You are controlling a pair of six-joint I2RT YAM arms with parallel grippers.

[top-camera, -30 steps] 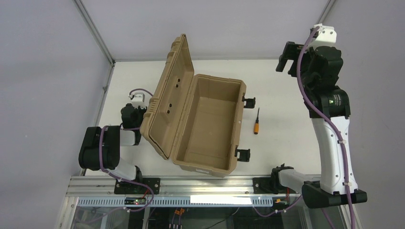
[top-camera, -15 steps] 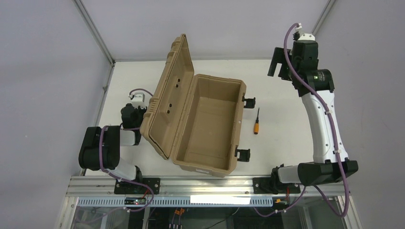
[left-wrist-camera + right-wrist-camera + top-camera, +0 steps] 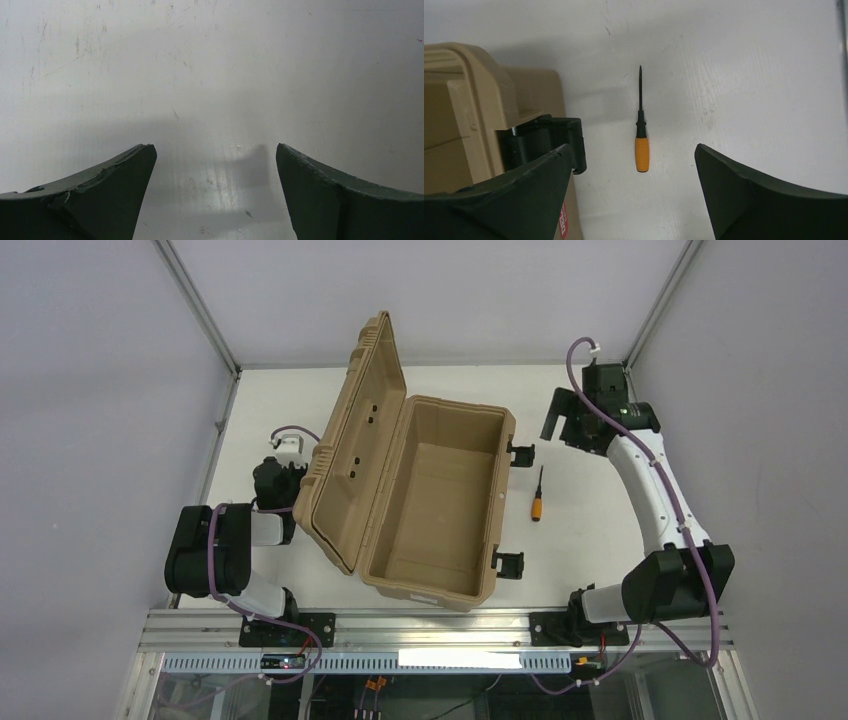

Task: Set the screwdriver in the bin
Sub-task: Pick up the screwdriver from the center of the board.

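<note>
I should close my right gripper on the orange handle [image 3: 537,504] [image 3: 641,146] of the screwdriver, close to where the handle meets the screwdriver's black part.
The screwdriver [image 3: 538,498], with an orange handle and thin black shaft, lies on the white table just right of the bin. The bin [image 3: 497,490] is a tan case, open, with its ribbed lid [image 3: 355,440] standing up on the left; its inside looks empty. My right gripper [image 3: 560,420] is open and empty, hovering beyond the screwdriver. In the right wrist view the screwdriver [image 3: 641,135] lies between and ahead of the open fingers [image 3: 633,150], apart from them, with the bin [image 3: 454,100] at left. My left gripper [image 3: 215,146] is open over bare table.
Two black latches [image 3: 520,453] [image 3: 508,563] stick out from the bin's right side, the far one close to the screwdriver tip and seen in the right wrist view [image 3: 549,140]. The left arm [image 3: 275,480] sits folded behind the lid. Grey walls enclose the table.
The right arm has swung down and leftward from high up, bringing its gripper nearer the screwdriver but still well above the table. The left arm, bin and screwdriver have not moved.
</note>
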